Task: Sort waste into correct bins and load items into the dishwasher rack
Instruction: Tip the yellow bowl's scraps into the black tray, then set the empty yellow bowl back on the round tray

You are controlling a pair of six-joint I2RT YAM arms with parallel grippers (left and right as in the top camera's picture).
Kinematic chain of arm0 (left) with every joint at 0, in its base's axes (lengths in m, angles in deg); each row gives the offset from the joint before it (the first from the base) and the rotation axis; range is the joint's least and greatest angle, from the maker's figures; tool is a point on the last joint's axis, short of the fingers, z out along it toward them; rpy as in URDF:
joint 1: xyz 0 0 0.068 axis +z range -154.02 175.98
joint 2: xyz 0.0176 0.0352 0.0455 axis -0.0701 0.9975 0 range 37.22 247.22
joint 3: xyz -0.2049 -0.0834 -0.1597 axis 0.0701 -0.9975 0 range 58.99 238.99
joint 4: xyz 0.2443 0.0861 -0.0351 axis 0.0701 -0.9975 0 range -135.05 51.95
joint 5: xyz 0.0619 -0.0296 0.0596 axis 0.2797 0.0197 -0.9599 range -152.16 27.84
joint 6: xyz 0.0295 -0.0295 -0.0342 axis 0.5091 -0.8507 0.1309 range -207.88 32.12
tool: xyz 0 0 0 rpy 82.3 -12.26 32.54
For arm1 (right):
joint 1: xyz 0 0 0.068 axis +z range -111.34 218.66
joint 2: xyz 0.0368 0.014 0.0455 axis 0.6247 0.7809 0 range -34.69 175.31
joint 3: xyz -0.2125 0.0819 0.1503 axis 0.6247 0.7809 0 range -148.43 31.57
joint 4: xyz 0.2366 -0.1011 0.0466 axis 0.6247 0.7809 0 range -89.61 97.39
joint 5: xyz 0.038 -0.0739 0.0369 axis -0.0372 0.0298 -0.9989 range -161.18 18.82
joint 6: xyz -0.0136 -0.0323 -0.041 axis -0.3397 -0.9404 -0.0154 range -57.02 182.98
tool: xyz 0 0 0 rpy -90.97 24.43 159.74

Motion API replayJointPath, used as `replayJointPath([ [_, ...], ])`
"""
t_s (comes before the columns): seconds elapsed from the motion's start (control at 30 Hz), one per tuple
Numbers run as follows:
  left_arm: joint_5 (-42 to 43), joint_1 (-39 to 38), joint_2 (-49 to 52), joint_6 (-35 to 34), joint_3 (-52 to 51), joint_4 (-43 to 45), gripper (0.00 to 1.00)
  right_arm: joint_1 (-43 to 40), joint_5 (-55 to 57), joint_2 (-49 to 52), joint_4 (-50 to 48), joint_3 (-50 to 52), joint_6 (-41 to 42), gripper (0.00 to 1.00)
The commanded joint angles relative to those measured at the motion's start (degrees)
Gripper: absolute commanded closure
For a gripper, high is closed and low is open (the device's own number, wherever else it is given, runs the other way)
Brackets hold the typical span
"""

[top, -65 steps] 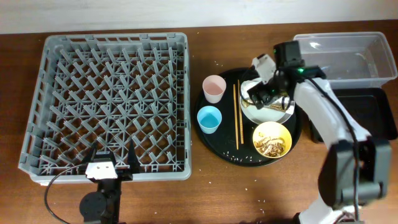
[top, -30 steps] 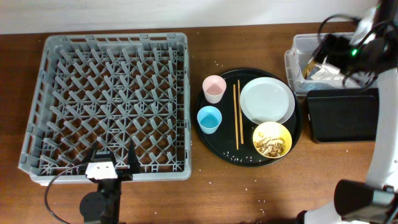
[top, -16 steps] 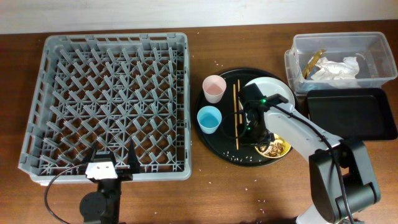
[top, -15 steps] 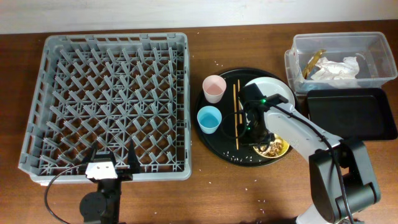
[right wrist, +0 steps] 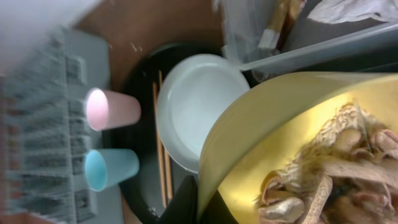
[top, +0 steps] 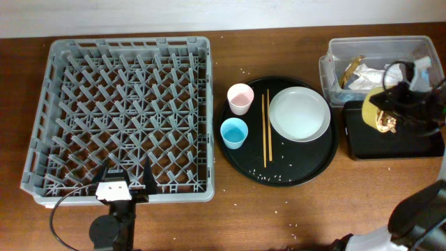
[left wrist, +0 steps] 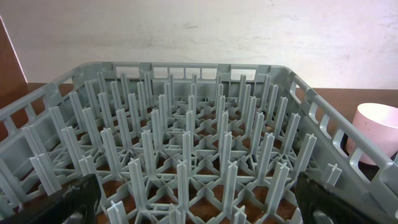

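My right gripper sets the yellow bowl next on the round tray (top: 300,157), just before the white plate.
My right gripper (top: 387,116) is shut on the rim of the yellow bowl (top: 377,110), which hangs tilted over the left end of the shallow black tray (top: 404,143). Brownish leftovers (right wrist: 336,180) lie inside the bowl (right wrist: 280,118), whose rim is pinched by the gripper (right wrist: 208,204). White napkins (top: 380,75) and a tan scrap (top: 350,70) lie in the clear tub (top: 380,46). The pink cup (top: 240,98), blue cup (top: 234,132), chopsticks (top: 265,129) and white plate (top: 300,113) sit on the round tray. My left gripper (top: 125,183) stays open at the grey rack's (top: 42,139) front edge.
The round black tray (top: 306,174) lies between the rack and the bins, with rice grains scattered on it and on the wooden table. In the left wrist view the rack's pegs (left wrist: 186,143) fill the frame and the pink cup (left wrist: 376,134) shows at the right.
My right gripper left the clear tub, shut on the yellow bowl on the round tray, and carried it right to above the black tray. The left arm has not moved.
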Motion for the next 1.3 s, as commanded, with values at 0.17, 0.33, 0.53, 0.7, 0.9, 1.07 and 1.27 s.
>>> replayJointPath([
  [0.17, 0.02, 0.35, -0.28, 0.7, -0.22, -0.13, 0.01, -9.66, -38.62, 19.45, -0.83, 0.72, -6.56, 0.96],
  [0.33, 0.02, 0.35, -0.28, 0.7, -0.22, -0.13, 0.01, -17.05, -45.88, 19.76, -1.55, 0.7, 11.39, 0.96],
  [0.53, 0.02, 0.35, -0.28, 0.7, -0.22, -0.13, 0.01, -22.21, -45.88, 19.76, -1.09, 0.7, 14.69, 0.96],
  [0.7, 0.02, 0.35, -0.28, 0.7, -0.22, -0.13, 0.01, -18.27, -45.88, 19.58, 5.38, 0.7, 5.64, 0.96],
  [0.9, 0.02, 0.35, -0.28, 0.7, -0.22, -0.13, 0.01, -9.14, -29.22, 9.49, 27.91, 0.7, -20.02, 0.96],
  [1.07, 0.02, 0.35, -0.28, 0.7, -0.22, -0.13, 0.01, 18.67, -3.21, 3.26, 25.75, 0.72, -12.41, 0.96],
  [1.27, 0.02, 0.35, -0.28, 0.7, -0.22, -0.15, 0.01, 50.25, 43.98, 3.26, 17.7, 2.38, 28.28, 0.96],
])
